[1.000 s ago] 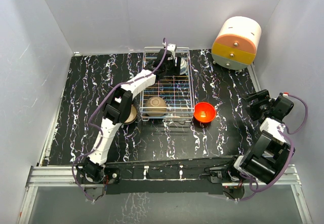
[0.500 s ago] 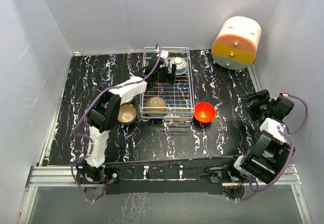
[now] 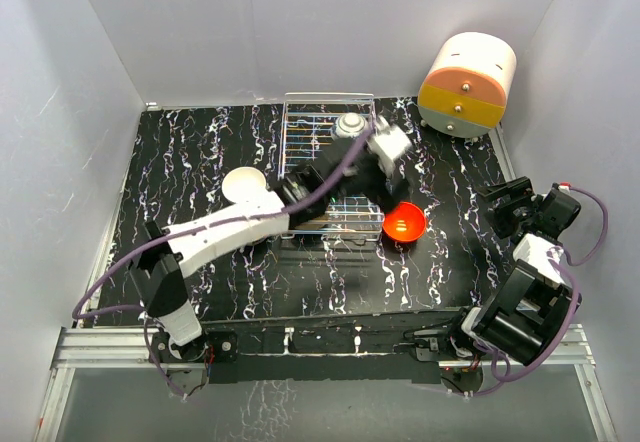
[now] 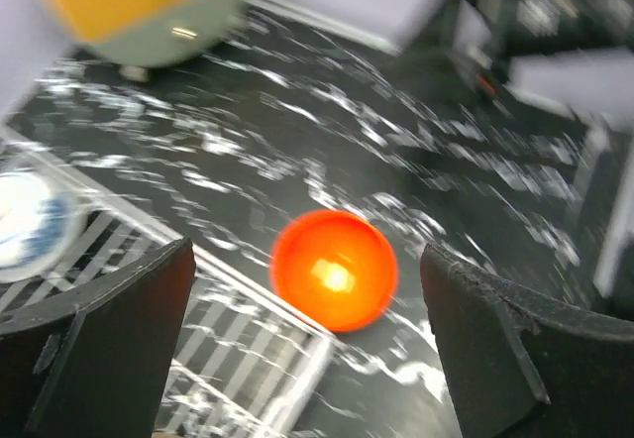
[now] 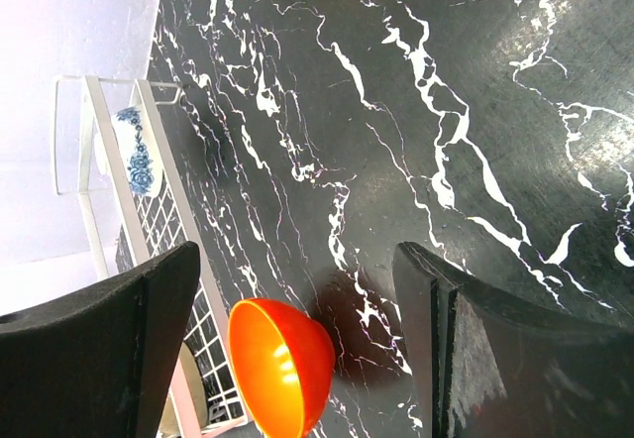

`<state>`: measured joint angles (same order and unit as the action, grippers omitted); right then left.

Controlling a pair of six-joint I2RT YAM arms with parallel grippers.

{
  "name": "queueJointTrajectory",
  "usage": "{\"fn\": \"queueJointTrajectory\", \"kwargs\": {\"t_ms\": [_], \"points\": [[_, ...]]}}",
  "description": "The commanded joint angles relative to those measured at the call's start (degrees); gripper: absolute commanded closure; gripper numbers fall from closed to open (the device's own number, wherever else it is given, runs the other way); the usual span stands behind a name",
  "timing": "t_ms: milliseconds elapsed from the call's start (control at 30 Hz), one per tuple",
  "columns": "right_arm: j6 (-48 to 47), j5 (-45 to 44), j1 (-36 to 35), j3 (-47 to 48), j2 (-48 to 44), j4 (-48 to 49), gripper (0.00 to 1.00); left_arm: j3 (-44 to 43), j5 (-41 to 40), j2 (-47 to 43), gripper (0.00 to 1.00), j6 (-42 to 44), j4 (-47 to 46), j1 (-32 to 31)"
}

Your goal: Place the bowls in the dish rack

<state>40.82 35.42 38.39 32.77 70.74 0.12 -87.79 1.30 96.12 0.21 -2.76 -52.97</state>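
Note:
The red-orange bowl's near-side rim (image 3: 410, 241) (image 4: 387, 297) is away from the cylindrical box. My left gripper will go down to that rim next and close there.
The red-orange bowl (image 3: 404, 222) sits on the black marbled table just right of the wire dish rack (image 3: 310, 127). My left gripper (image 3: 385, 184) reaches across the rack, open and empty, above that bowl (image 4: 335, 270). A white bowl with blue pattern (image 3: 350, 124) lies at the rack's far end. A pale bowl (image 3: 244, 184) sits on the table left of the rack. My right gripper (image 3: 505, 207) is open and empty, facing the red bowl (image 5: 282, 369) from the right. A tan bowl's edge (image 5: 188, 398) shows in the rack. The dark bowl is out of view.
A cream-and-orange cylindrical box (image 3: 467, 82) stands at the back right corner. White walls close in the table on three sides. The left arm lies over the rack's near half.
My left arm has swung from the rack's far end to the right, over the rack, and its open gripper now hangs above the red bowl. The right arm has not moved.

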Motion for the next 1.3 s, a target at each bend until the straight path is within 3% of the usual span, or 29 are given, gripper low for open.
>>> {"fn": "queueJointTrajectory", "kwargs": {"t_ms": [0, 233, 467, 600, 1267], "points": [[0.7, 0.6, 0.9, 0.3, -1.2, 1.4, 0.18, 4.1, 2.2, 0.3, 0.06, 9.7, 6.3, -8.2], [0.7, 2.3, 2.5, -0.6, -0.2, 2.0, 0.18, 6.3, 7.3, 3.9, 0.13, 10.3, 4.6, -10.9], [1.3, 3.9, 4.2, -0.4, 1.5, 3.6, 0.18, 2.1, 9.9, 12.1, 0.15, 15.1, 3.8, -12.4], [3.3, 9.7, 4.3, 2.9, 6.4, 6.6, 0.19, -0.4, 10.2, 16.2, 0.16, 16.8, 4.0, -12.3], [9.7, 16.2, 4.2, 3.5, 8.1, 18.5, 0.19, -6.8, 4.8, 28.6, 0.16, 19.4, -1.4, -12.2]]}}
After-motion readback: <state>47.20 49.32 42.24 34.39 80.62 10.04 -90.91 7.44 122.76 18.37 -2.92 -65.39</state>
